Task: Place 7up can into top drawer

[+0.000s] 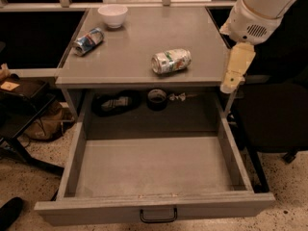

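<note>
My gripper will grip the 7up can (172,61) around its middle, with one finger on each of the can's long sides.
The 7up can (171,61), white and pale green, lies on its side near the middle of the grey table top (144,37). The top drawer (144,165) is pulled wide open below it, and its front part holds nothing. Its flat front panel (96,211) carries a small black handle (158,216). My gripper (236,71) hangs from the white arm at the table's right front corner. It is to the right of the can, apart from it, and holds nothing.
A blue-and-silver can (88,41) lies at the table's left, with a white bowl (113,15) behind it. At the drawer's back, under the table top, lie a dark object (115,103) and a black roll (157,98). A black chair (274,114) stands to the right.
</note>
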You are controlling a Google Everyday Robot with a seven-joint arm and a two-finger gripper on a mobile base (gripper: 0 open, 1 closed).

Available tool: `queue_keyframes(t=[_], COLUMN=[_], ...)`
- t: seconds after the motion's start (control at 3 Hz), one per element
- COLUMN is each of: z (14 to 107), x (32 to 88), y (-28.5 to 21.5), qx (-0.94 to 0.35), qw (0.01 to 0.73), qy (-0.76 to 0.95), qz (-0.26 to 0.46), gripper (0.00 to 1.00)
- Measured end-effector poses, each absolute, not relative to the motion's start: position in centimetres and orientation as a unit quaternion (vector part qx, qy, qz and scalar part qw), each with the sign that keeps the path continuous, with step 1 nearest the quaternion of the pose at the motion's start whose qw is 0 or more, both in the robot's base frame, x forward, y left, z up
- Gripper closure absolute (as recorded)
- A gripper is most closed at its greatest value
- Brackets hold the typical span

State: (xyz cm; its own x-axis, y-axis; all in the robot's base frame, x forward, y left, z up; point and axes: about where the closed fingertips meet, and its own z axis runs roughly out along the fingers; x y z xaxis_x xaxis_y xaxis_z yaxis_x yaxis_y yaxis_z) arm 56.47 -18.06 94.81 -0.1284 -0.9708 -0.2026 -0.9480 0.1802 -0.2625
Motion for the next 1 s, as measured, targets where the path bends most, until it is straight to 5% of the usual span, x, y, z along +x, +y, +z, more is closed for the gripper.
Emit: queue_keyframes(t=[1.0], z=[89.7], x=[69.6], y=[-13.4], qx=[-0.680], qw=[0.174], qy=[0.712], qz=[-0.003], gripper=[0.00])
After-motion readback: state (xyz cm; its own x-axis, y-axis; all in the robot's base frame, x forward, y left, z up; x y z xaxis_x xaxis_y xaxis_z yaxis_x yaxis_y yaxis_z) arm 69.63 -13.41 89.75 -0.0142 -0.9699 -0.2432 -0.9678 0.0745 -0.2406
